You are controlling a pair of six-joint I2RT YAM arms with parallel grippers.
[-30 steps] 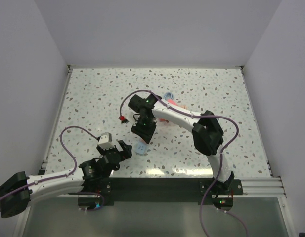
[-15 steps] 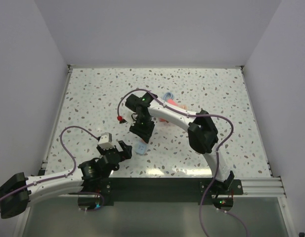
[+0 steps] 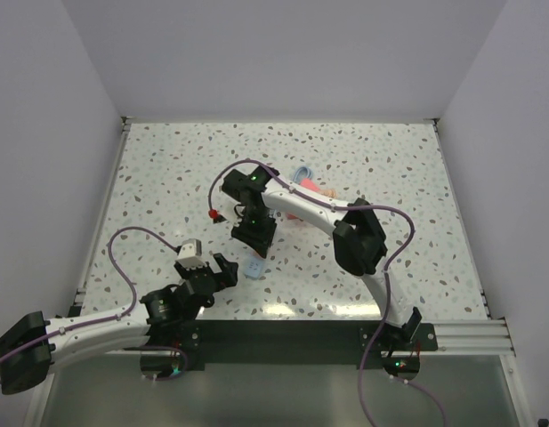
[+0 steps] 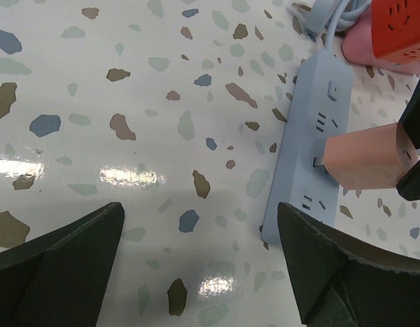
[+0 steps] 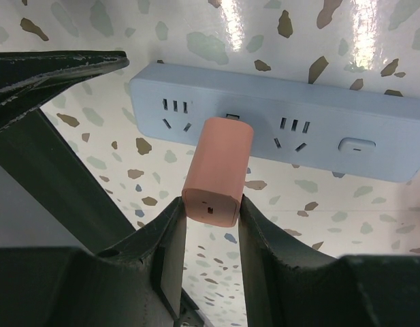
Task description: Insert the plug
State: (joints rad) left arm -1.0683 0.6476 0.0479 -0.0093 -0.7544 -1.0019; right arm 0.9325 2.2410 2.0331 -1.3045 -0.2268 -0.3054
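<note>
I need to release the salmon-orange plug from my right gripper in the middle socket of the light-blue power strip (image 3: 256,251) (image 5: 231,124).
My right gripper (image 3: 254,235) is shut on the small salmon-orange plug (image 5: 220,170), pinched between both fingers in the right wrist view. The plug's far end meets the middle socket of a light-blue power strip (image 5: 373,146) lying flat on the table. In the left wrist view the plug (image 4: 366,160) hangs just over the strip (image 4: 312,129), with a metal prong at a slot. From above only the strip's near end (image 3: 253,268) shows below the gripper. My left gripper (image 3: 222,267) is open and empty, low over the table just left of the strip.
A bright red cube (image 4: 400,27) sits on a pink piece (image 4: 359,51) beyond the strip's far end, beside the coiled blue cord (image 3: 302,171). A purple cable with a red tip (image 3: 213,214) loops left of the right wrist. White walls surround the speckled table (image 3: 167,178).
My right arm has shifted slightly left with the plug still in its grip. The left arm and the power strip have not moved.
</note>
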